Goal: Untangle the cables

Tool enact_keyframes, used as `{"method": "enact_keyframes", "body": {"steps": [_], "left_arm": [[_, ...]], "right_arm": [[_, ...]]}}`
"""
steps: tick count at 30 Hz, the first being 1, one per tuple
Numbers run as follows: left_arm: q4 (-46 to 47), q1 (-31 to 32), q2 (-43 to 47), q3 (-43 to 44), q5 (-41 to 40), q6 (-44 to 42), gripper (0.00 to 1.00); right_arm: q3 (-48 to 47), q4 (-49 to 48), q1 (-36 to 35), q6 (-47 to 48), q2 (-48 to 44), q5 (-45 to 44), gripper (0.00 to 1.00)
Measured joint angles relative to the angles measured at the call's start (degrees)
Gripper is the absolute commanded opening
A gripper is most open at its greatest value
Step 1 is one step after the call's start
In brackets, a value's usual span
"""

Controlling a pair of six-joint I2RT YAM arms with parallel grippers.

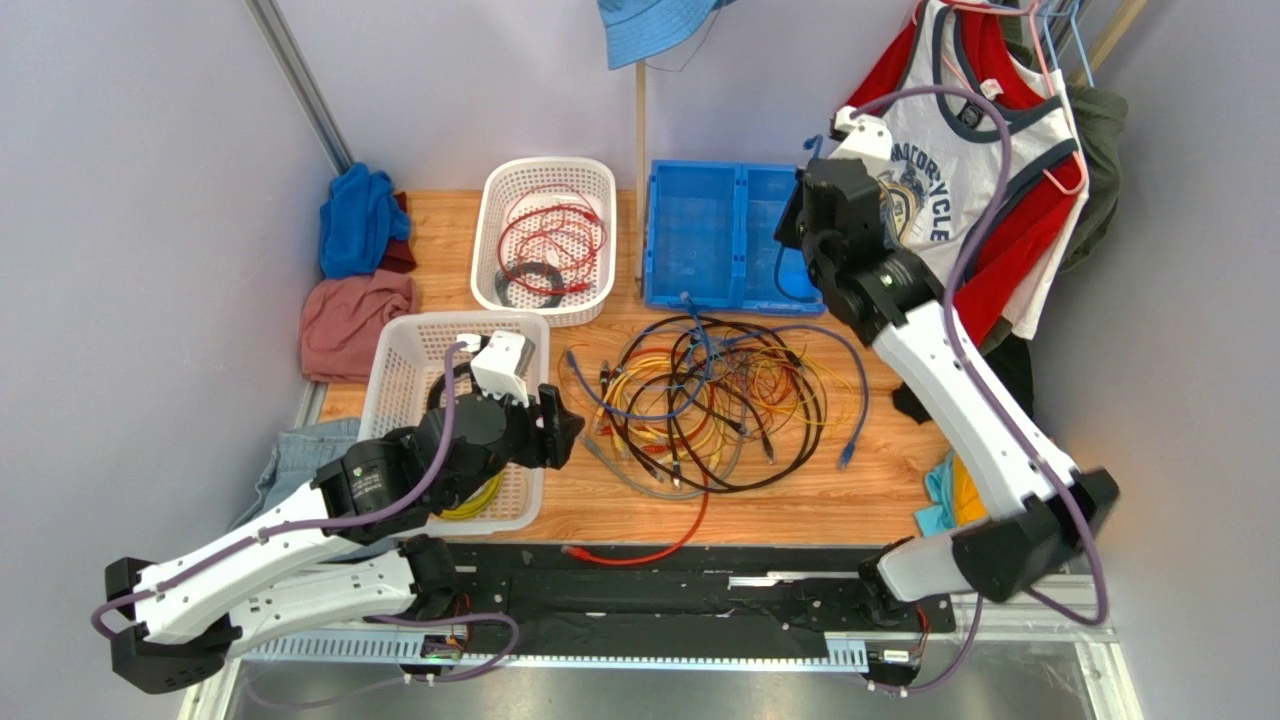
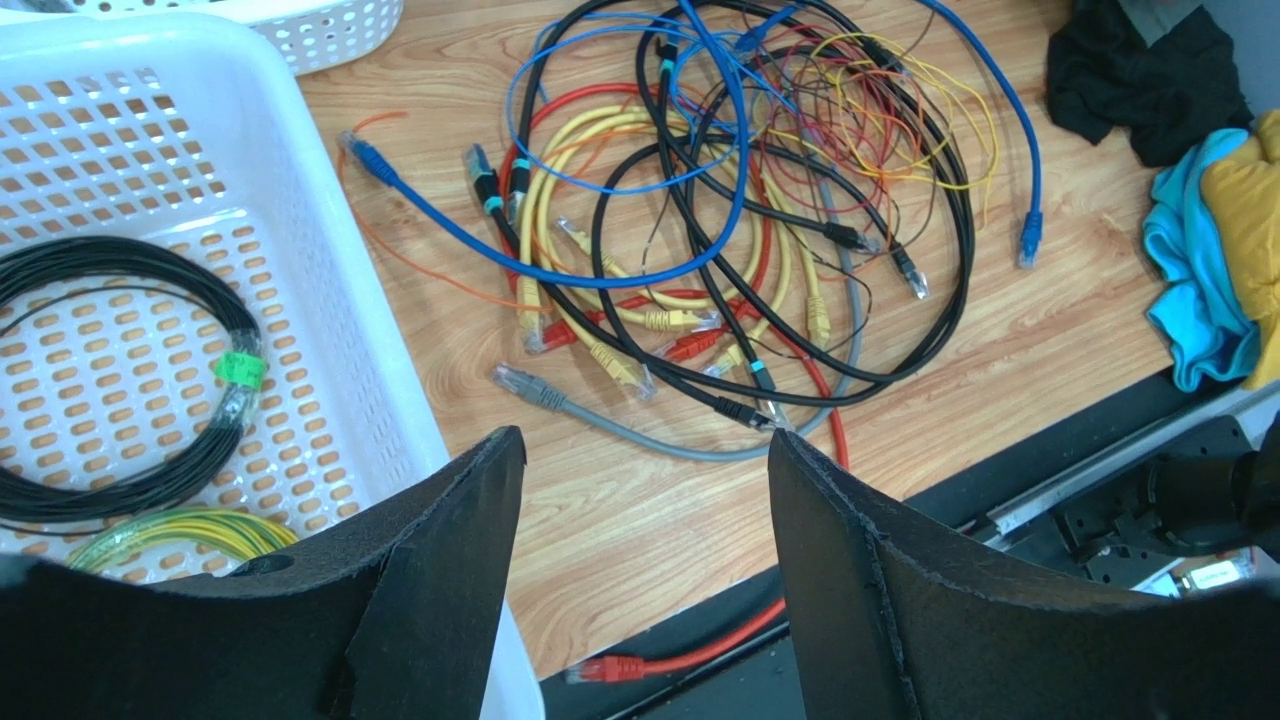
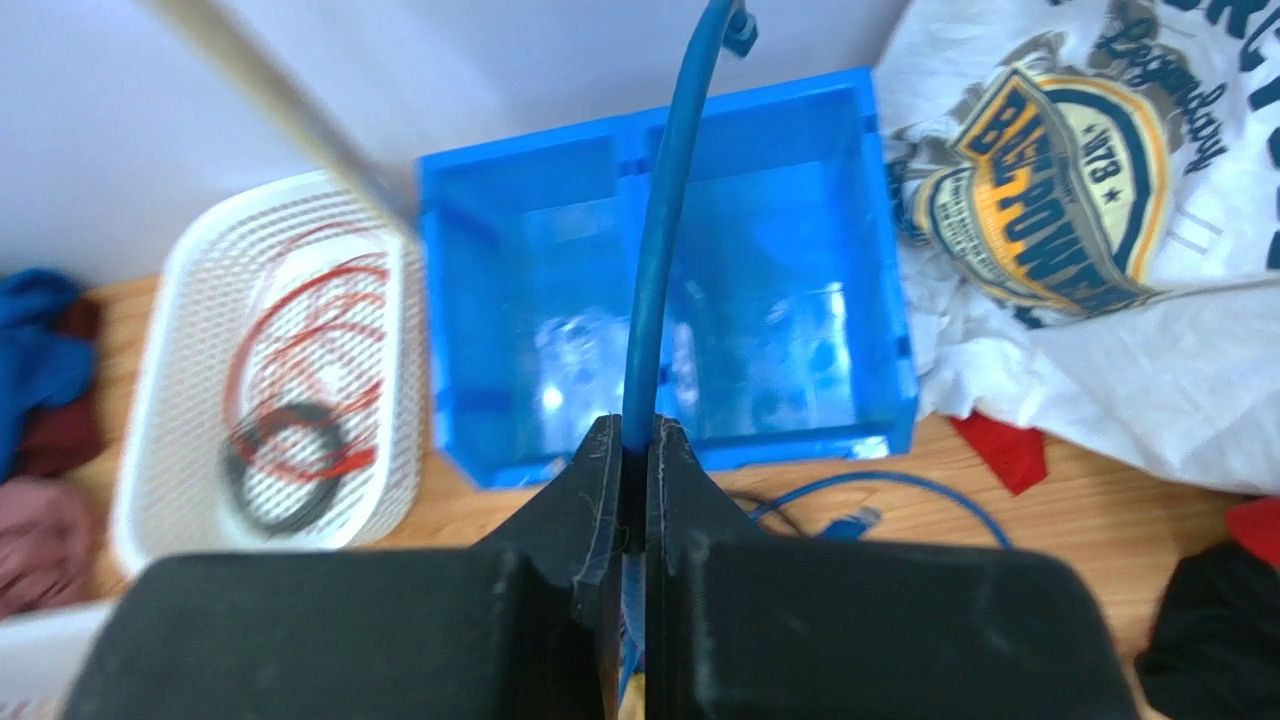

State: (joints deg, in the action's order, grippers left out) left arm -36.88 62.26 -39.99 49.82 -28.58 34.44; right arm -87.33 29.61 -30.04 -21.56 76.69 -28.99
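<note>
The robot's right gripper will put the blue cable down in the blue bin's compartment (image 1: 765,240) (image 3: 733,293) nearest the hanging shirt.
The cables (image 1: 706,398) lie in a knotted heap of black, blue, yellow, orange, red and grey cords on the middle of the wooden table; the heap also shows in the left wrist view (image 2: 721,225). My left gripper (image 1: 553,428) (image 2: 646,443) is open and empty, over the table between the near white basket and the heap. My right gripper (image 1: 796,233) (image 3: 642,428) is raised over the blue bin and shut on a blue cable (image 3: 661,255) that runs up out of the fingers. The cable trails down toward the heap (image 1: 778,278).
A near white basket (image 1: 394,360) (image 2: 346,300) holds black and yellow-green coils. A far white basket (image 1: 496,203) holds red and black cables. A blue bin (image 1: 661,240) stands at the back. Clothes lie at the left (image 1: 353,225) and hang at the right (image 1: 977,165). A red cable (image 2: 661,660) droops over the front edge.
</note>
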Motion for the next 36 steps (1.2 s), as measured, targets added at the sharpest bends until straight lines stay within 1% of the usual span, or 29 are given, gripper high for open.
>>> {"method": "enact_keyframes", "body": {"steps": [2,5,10,18,23,27,33,36], "left_arm": [[0.4,0.0,0.1,-0.3,0.2,0.0,0.69],[0.7,0.0,0.1,-0.8,0.5,0.0,0.69],[0.8,0.0,0.2,-1.7,0.6,0.0,0.69],[0.7,0.0,0.2,-2.6,0.4,0.2,0.69],[0.7,0.0,-0.9,-2.6,-0.3,0.2,0.69],[0.7,0.0,-3.0,-2.6,-0.7,0.0,0.68],[0.7,0.0,-6.8,-2.6,-0.7,-0.1,0.68],[0.6,0.0,-6.7,-2.4,-1.0,-0.1,0.68]], "right_arm": [[-3.0,-0.2,3.1,0.4,5.7,0.5,0.00],[-6.4,-0.5,5.6,1.3,14.0,1.0,0.00],[-8.4,-0.9,7.3,2.3,21.5,2.7,0.00],[-17.3,-1.7,10.0,2.6,32.2,5.3,0.00],[-19.6,-1.7,12.7,2.3,36.9,6.8,0.00],[-19.2,-3.3,13.9,2.3,38.8,7.3,0.00],[-13.9,-12.2,14.3,1.9,37.7,8.8,0.00],[-13.7,-15.1,14.3,1.7,37.6,9.7,0.00]]}}
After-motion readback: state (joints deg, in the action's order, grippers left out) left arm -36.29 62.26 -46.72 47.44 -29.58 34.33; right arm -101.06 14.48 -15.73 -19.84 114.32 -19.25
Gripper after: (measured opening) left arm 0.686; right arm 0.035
